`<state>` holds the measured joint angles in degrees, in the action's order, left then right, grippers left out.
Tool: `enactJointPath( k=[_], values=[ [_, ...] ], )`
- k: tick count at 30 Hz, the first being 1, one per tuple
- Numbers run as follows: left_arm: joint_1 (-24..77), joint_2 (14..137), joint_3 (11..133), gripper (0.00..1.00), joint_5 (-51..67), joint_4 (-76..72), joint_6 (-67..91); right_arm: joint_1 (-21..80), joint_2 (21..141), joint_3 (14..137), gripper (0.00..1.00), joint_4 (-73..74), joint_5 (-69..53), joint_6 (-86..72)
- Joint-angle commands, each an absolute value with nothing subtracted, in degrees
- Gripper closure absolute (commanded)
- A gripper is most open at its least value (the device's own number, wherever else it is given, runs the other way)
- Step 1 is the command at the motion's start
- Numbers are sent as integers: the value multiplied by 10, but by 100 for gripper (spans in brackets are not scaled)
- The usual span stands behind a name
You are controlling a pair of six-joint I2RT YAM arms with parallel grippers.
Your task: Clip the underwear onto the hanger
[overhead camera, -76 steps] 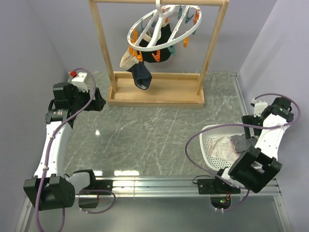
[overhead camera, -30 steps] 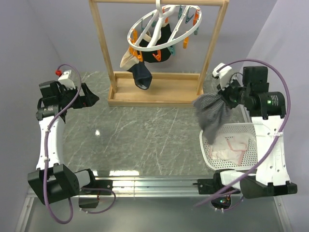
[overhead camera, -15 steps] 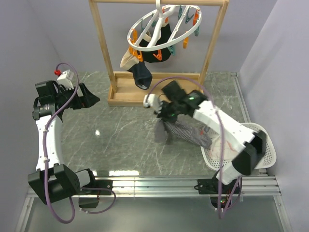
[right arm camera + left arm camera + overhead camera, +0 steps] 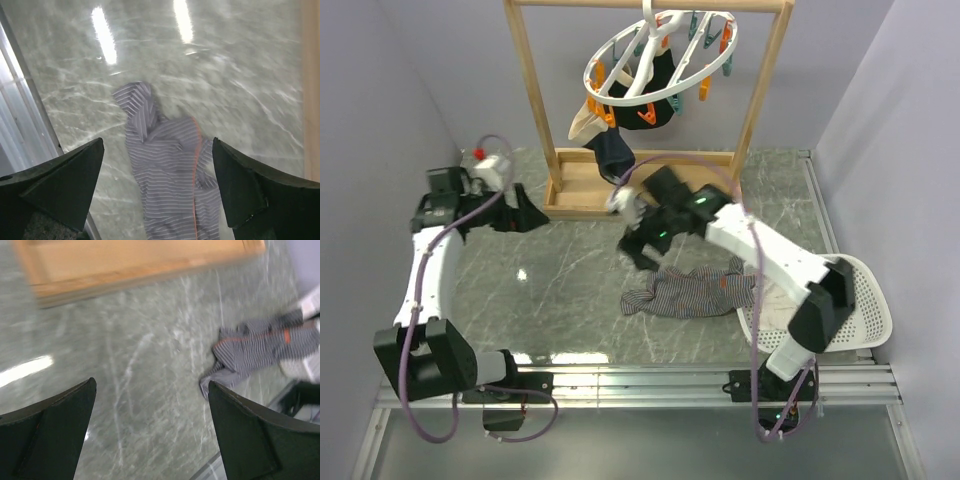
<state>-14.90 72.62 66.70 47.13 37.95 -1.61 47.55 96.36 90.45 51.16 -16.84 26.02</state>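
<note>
I see the grey striped underwear crumpled around its orange edge, so next I take that edge's end [image 4: 194, 120] with my left gripper and spread it with my right gripper before clipping.
The grey striped underwear [image 4: 692, 290] lies crumpled flat on the marble table, right of centre. It also shows in the right wrist view [image 4: 170, 165] and at the right of the left wrist view [image 4: 260, 347]. My right gripper [image 4: 638, 250] hovers open and empty just above its left end. My left gripper [image 4: 525, 215] is open and empty at the far left, near the frame's base. The white ring hanger [image 4: 655, 60] with orange and teal pins hangs from the wooden frame's top bar, holding a dark garment and a pale cloth.
The wooden frame [image 4: 645, 198] stands at the back centre on its base board. A white mesh basket [image 4: 865, 310] with a pinkish-white cloth sits at the right, partly behind my right arm. Metal rails run along the near edge.
My right arm lifted the underwear out of the basket, swung it left over the table and let go. It now lies flat. My left gripper moved slightly right.
</note>
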Motion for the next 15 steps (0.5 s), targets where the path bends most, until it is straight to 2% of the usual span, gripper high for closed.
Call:
enactJointPath(
  k=[1,3,7,10,13,15],
  values=[
    [-49,740,652,1,455,335,-50,359,869,890,6,550,-225,228],
    [30,751,638,6,440,314,-46,284,847,864,9,573,-237,235],
    [143,806,630,15,423,260,-15,197,781,803,12,619,-217,266],
    [227,900,651,18,402,233,29,101,737,769,13,644,-205,284],
    [309,994,700,22,383,244,49,56,723,760,14,682,-205,301],
    [330,1033,734,23,384,251,61,27,718,758,14,696,-200,306]
  ],
)
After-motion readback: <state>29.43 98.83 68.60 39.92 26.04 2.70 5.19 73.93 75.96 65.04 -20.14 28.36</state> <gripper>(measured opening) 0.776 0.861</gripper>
